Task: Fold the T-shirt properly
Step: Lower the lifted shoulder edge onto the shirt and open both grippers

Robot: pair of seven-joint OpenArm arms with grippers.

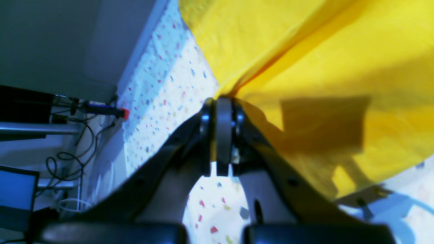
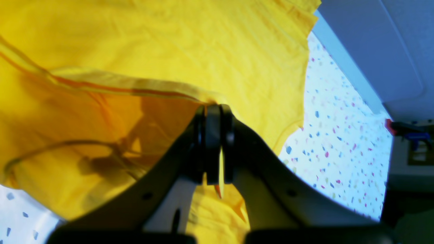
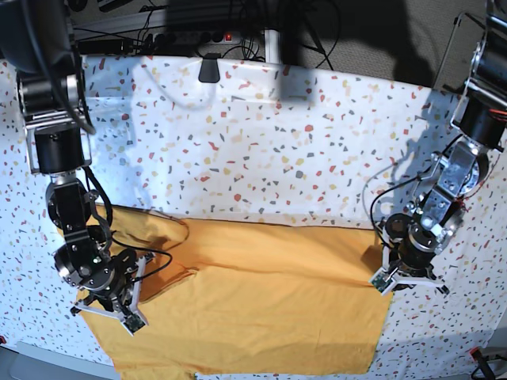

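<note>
Next, I let go of the hemmed edge with my right gripper on the flat yellow layer (image 3: 118,314) (image 2: 262,117) close to the T-shirt's nearby side edge.
The mustard-yellow T-shirt (image 3: 261,305) lies spread across the near half of the table, with one edge folded over along its far side. My left gripper (image 3: 380,279) is at the shirt's right edge, and in the left wrist view it (image 1: 223,103) is shut on a pinch of the T-shirt (image 1: 322,61), which fans out beyond the tips. My right gripper (image 3: 129,319) is at the shirt's left side. In the right wrist view it (image 2: 214,110) is shut on a hemmed edge of the T-shirt (image 2: 190,44), with a sliver of yellow cloth between the pads.
A white speckled tablecloth (image 3: 261,150) covers the table. A black clamp (image 3: 210,70) holds its far edge and a red-tipped clamp (image 1: 123,113) sits at a side edge. Cables and a power strip (image 3: 198,36) lie behind the table. The near table edge runs just below the shirt.
</note>
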